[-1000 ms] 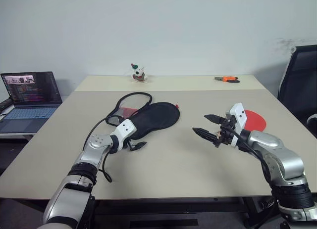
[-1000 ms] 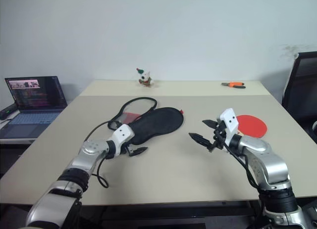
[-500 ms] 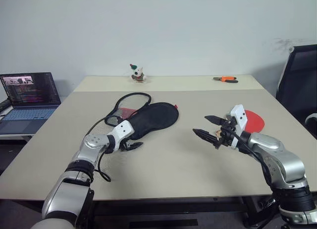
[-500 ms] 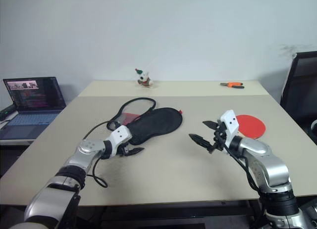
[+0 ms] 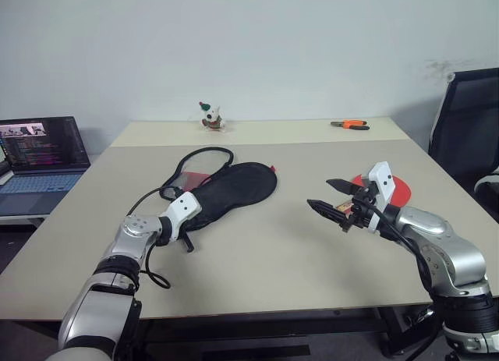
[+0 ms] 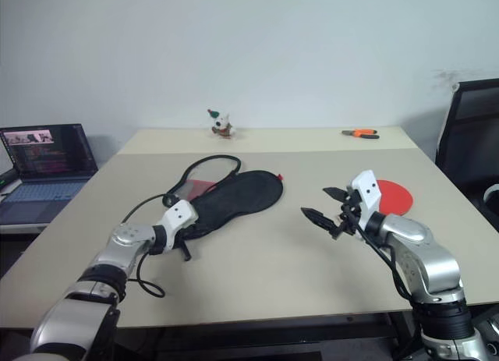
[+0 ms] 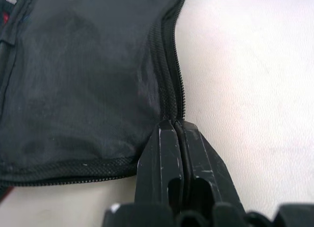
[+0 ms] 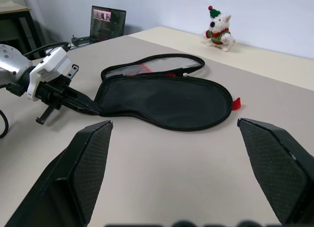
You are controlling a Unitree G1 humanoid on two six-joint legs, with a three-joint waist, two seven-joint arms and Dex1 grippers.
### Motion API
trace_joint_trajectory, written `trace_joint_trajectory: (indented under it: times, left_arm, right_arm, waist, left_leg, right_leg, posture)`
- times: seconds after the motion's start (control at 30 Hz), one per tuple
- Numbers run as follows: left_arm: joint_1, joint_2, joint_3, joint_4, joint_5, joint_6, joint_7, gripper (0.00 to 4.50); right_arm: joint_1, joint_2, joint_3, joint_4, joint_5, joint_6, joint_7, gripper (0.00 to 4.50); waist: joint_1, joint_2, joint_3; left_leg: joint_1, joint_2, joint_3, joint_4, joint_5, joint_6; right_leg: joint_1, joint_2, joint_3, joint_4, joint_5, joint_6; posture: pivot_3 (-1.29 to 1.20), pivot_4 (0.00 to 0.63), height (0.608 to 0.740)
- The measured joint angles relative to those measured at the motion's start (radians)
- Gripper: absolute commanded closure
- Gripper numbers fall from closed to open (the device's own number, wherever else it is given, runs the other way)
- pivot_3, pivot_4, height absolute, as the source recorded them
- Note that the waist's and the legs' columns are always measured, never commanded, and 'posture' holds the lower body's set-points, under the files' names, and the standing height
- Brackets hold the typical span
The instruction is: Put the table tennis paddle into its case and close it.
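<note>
I need to let go of the case with my left gripper on the middle of the table (image 5: pixel 263 202), a little closer to the table tennis paddle.
The case (image 5: pixel 234 185) lies black side up at the middle left of the table, its flap (image 5: pixel 201 161) open behind it with red lining showing. My left gripper (image 5: pixel 192 221) is shut on the zipper edge at the case's narrow end; the left wrist view shows its fingertips (image 7: pixel 171 134) pinched together on that seam. The table tennis paddle (image 5: pixel 396 191) lies flat at the right, its red face partly hidden behind my right gripper (image 5: pixel 318 192). That gripper hovers open above the table, empty, pointing toward the case (image 8: pixel 162 99).
A laptop (image 5: pixel 35 154) stands open on a side surface to the left. A small plush toy (image 5: pixel 209 117) and orange pliers (image 5: pixel 351 125) lie at the table's far edge. A black chair (image 5: pixel 468 135) stands at the right. A black cable (image 5: pixel 152 275) hangs off my left arm.
My left gripper has closed from wide open to shut on the case's narrow end and drawn slightly left. The right arm has moved slightly right. The camera view has shifted a little.
</note>
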Motion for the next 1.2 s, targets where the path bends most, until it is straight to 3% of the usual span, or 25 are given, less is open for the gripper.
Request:
trace_joint_trajectory:
  times: [0.17, 0.53, 0.93, 1.07, 1.2]
  left_arm:
    - [0.016, -0.036, 0.026, -0.053, -0.036, 0.062, -0.019, 4.48]
    - [0.117, -0.156, -0.008, -0.359, -0.086, 0.239, -0.089, 4.48]
    - [0.141, -0.328, -0.076, -0.489, -0.086, 0.368, 0.021, 4.48]
    - [0.141, -0.34, -0.083, -0.529, -0.091, 0.414, 0.023, 3.6]
    - [0.164, -0.324, -0.083, -0.609, -0.105, 0.477, 0.001, 2.1]
  right_arm:
    - [0.001, -0.012, -0.005, 0.0, 0.0, 0.0, 0.001, 0.0]
    - [0.006, -0.024, -0.016, 0.0, 0.0, 0.0, 0.004, 0.0]
    - [0.042, -0.084, -0.019, -0.002, 0.026, 0.001, 0.042, 0.0]
    - [0.042, -0.093, -0.019, -0.011, 0.028, 0.017, 0.037, 0.0]
    - [0.038, -0.093, -0.019, -0.017, 0.03, 0.048, 0.018, 0.0]
  waist:
    - [0.012, 0.0, 0.0]
    - [0.027, 0.0, 0.0]
    - [0.023, 0.0, 0.0]
    - [0.021, 0.0, 0.0]
    - [0.022, 0.0, 0.0]
  left_leg:
    - [-0.001, -0.001, 0.0, 0.0, 0.0, 0.0]
    - [-0.002, -0.002, -0.002, 0.0, 0.0, 0.0]
    - [-0.002, -0.002, -0.002, 0.001, 0.0, 0.0]
    - [-0.002, -0.002, -0.002, 0.001, 0.0, 0.0]
    - [-0.002, -0.001, -0.002, 0.001, 0.0, 0.0]
  right_leg:
    - [0.0, -0.001, 0.0, -0.001, 0.001, -0.001]
    - [0.0, -0.002, -0.001, -0.001, 0.001, -0.001]
    - [0.0, -0.001, -0.001, -0.002, 0.001, -0.001]
    - [0.0, -0.001, 0.0, -0.001, 0.001, -0.001]
    - [0.0, -0.001, 0.0, -0.001, 0.001, -0.001]
  posture:
    - [0.0, 0.15, 0.74]
    - [0.0, 0.15, 0.74]
    - [0.0, 0.15, 0.74]
    - [0.0, 0.15, 0.74]
    - [0.0, 0.15, 0.74]
